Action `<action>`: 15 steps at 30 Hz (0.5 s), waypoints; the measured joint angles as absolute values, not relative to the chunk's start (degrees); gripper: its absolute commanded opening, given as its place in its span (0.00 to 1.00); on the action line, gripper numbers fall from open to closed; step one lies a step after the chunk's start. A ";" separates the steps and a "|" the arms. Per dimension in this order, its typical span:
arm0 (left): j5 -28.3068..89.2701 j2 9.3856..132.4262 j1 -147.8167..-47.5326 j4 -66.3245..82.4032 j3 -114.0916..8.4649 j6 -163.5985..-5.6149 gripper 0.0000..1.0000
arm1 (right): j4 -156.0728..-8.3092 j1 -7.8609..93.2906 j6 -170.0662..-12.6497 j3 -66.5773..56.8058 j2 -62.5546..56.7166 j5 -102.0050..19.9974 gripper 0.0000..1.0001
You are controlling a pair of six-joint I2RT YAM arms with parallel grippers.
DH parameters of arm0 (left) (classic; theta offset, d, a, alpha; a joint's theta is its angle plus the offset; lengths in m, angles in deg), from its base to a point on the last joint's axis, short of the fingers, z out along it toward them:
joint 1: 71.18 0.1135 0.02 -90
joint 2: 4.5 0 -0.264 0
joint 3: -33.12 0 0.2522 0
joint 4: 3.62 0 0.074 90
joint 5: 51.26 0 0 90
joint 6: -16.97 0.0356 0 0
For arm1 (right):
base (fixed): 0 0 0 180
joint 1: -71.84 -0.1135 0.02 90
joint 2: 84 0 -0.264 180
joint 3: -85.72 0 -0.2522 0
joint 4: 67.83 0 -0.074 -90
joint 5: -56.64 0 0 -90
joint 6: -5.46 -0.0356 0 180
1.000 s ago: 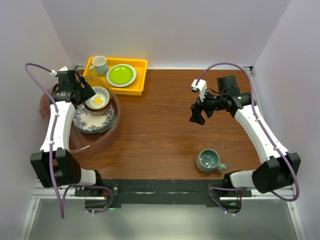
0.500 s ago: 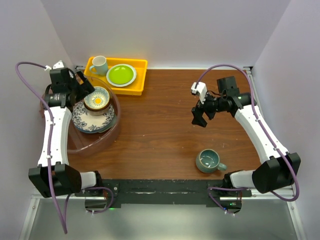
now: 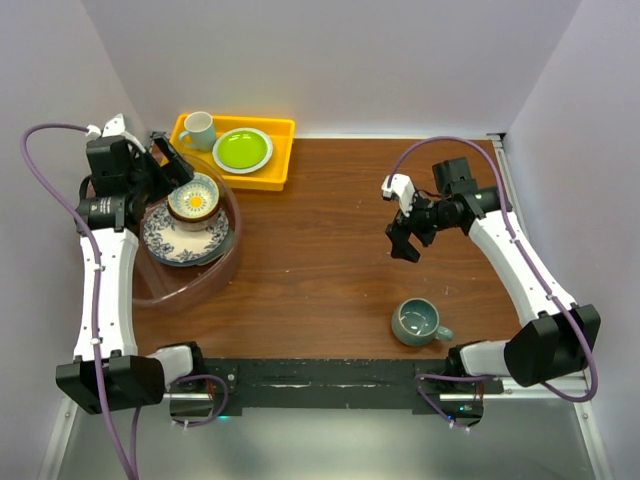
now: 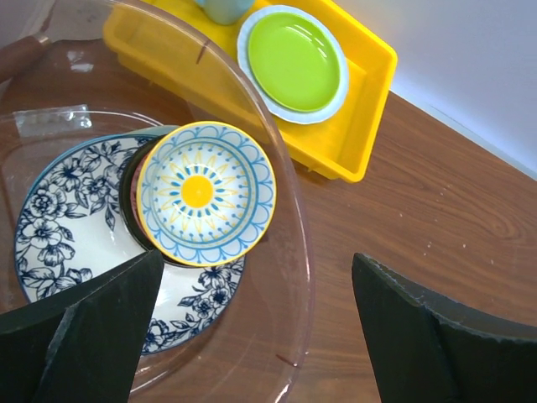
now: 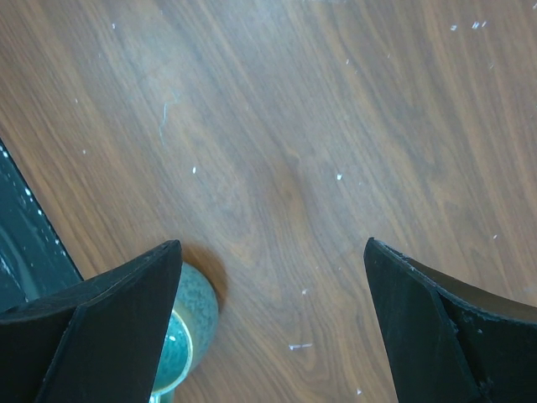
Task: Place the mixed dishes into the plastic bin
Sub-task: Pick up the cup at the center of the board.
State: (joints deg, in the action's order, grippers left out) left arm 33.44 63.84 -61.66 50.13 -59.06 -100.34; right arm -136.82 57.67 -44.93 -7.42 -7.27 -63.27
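Next, my right gripper goes down to the teal mug's back rim (image 3: pixel 425 300) (image 5: pixel 190 348), the side away from the table's front edge, and closes there.
The clear pinkish plastic bin (image 3: pixel 222 262) stands at the left of the table. In it lies a blue floral plate (image 3: pixel 170 243) with a bowl (image 3: pixel 195 199), blue and yellow inside, on top. My left gripper (image 3: pixel 172 165) is open and empty, raised over the bin's back rim. In the left wrist view the bowl (image 4: pixel 205 193) and the plate (image 4: pixel 50 239) sit inside the bin's rim (image 4: pixel 295 243). A teal mug (image 3: pixel 416 321) stands on the table near the front right. My right gripper (image 3: pixel 404 243) is open and empty above the table behind the mug, which shows by its left finger (image 5: pixel 180 336).
A yellow tray (image 3: pixel 282 150) at the back left holds a light blue mug (image 3: pixel 197 128) and a lime-green plate (image 3: pixel 242 150); tray (image 4: pixel 365 143) and plate (image 4: pixel 294 59) also show in the left wrist view. White walls close in the table on three sides.
My left gripper has pulled up and back to the left, away from the bowl resting in the bin. My right gripper has moved slightly nearer, toward the teal mug.
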 measured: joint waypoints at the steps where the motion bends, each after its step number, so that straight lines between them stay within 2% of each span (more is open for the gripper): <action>1: 32.79 63.64 -61.63 50.13 -59.06 -100.34 1.00 | -137.08 57.67 -44.69 -7.66 -7.27 -62.99 0.94; 15: 20.20 61.98 -61.63 47.03 -58.53 -100.42 1.00 | -140.12 57.67 -41.89 -9.91 -7.10 -59.69 0.94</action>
